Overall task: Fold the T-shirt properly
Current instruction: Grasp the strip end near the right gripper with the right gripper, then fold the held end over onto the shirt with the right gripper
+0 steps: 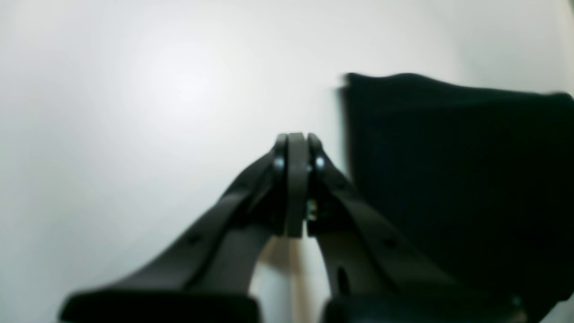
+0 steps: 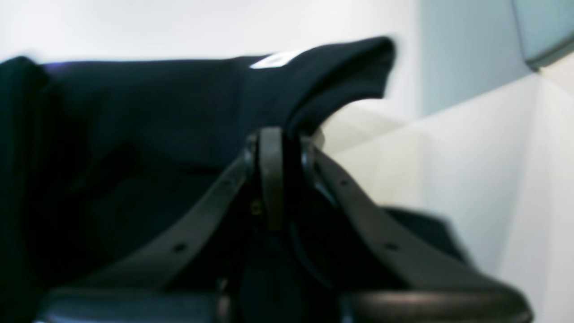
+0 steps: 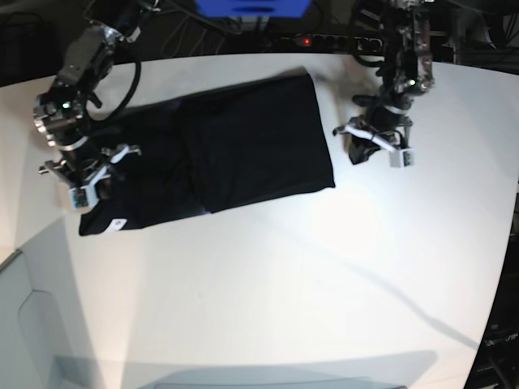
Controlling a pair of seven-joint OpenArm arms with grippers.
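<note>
I will use my right gripper to let go of the black T-shirt's tagged end, now held by a raised fold, on the shirt's far corner (image 3: 319, 186), beside my left gripper.
The black T-shirt (image 3: 235, 154) lies partly folded on the white table (image 3: 268, 292), running from the back middle to the left edge. Its small white tag (image 3: 116, 224) shows near its left end, and also in the right wrist view (image 2: 273, 60). My right gripper (image 3: 85, 185) is at the shirt's left end. In its wrist view it (image 2: 278, 134) is shut on a raised fold of the T-shirt (image 2: 134, 134). My left gripper (image 3: 375, 146) is just right of the shirt, apart from it. In its wrist view it (image 1: 296, 141) is shut and empty, with the shirt's edge (image 1: 448, 179) to its right.
A blue box (image 3: 251, 6), a power strip (image 3: 340, 39) and cables sit behind the table's far edge. The table's left edge drops off near the right arm, with a pale surface (image 3: 24, 324) below it.
</note>
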